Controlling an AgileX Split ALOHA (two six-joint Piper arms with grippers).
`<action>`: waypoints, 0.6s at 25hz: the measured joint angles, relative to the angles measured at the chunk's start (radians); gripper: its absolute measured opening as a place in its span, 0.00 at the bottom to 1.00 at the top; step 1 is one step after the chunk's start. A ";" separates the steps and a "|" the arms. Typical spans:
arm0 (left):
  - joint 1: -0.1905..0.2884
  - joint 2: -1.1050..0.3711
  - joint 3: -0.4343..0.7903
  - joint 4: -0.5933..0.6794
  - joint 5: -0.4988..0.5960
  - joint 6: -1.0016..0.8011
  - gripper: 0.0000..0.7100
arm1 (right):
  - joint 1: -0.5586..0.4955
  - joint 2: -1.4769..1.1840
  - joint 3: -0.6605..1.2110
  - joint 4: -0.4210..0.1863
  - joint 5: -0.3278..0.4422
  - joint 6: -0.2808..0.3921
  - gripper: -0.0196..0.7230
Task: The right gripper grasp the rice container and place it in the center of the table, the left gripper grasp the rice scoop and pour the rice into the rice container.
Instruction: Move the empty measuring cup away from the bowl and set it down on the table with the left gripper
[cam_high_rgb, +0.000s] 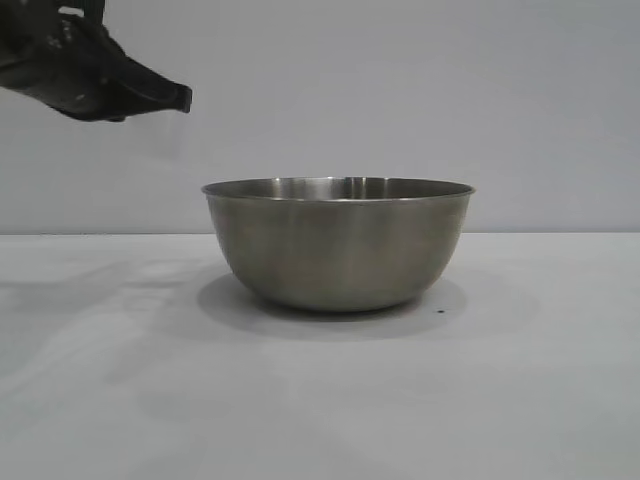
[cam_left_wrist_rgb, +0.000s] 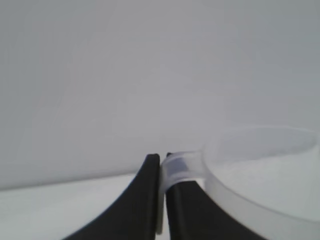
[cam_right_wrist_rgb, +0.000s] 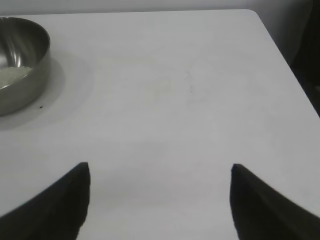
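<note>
Next, I release the rice scoop with my left gripper on the bare white table (cam_high_rgb: 140, 289) beside the rice container.
The rice container (cam_high_rgb: 338, 245), a wide steel bowl, stands on the white table (cam_high_rgb: 120, 400) in the middle of the exterior view. Pale rice (cam_right_wrist_rgb: 11, 76) lies inside the rice container (cam_right_wrist_rgb: 20, 60) in the right wrist view. My left gripper (cam_high_rgb: 182, 97) hangs high to the bowl's upper left. In its wrist view the left gripper (cam_left_wrist_rgb: 161, 158) is shut on the handle (cam_left_wrist_rgb: 177, 167) of the translucent rice scoop (cam_left_wrist_rgb: 250, 207); the scoop's contents cannot be made out. My right gripper (cam_right_wrist_rgb: 160, 167) is open over bare table, well away from the bowl, holding nothing.
The table's edge and corner (cam_right_wrist_rgb: 272, 40) run close to the right gripper's far side, with darkness beyond. A tiny dark speck (cam_high_rgb: 441, 311) lies beside the bowl. A plain pale wall stands behind the table.
</note>
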 joint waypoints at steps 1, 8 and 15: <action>0.000 0.007 0.011 0.010 -0.003 -0.014 0.00 | 0.000 0.000 0.000 0.000 0.000 0.000 0.72; 0.000 0.082 0.022 0.013 -0.005 -0.054 0.00 | 0.000 0.000 0.000 0.000 0.000 0.000 0.72; 0.022 0.118 0.022 0.052 -0.005 -0.125 0.00 | 0.000 0.000 0.000 0.000 0.000 0.000 0.72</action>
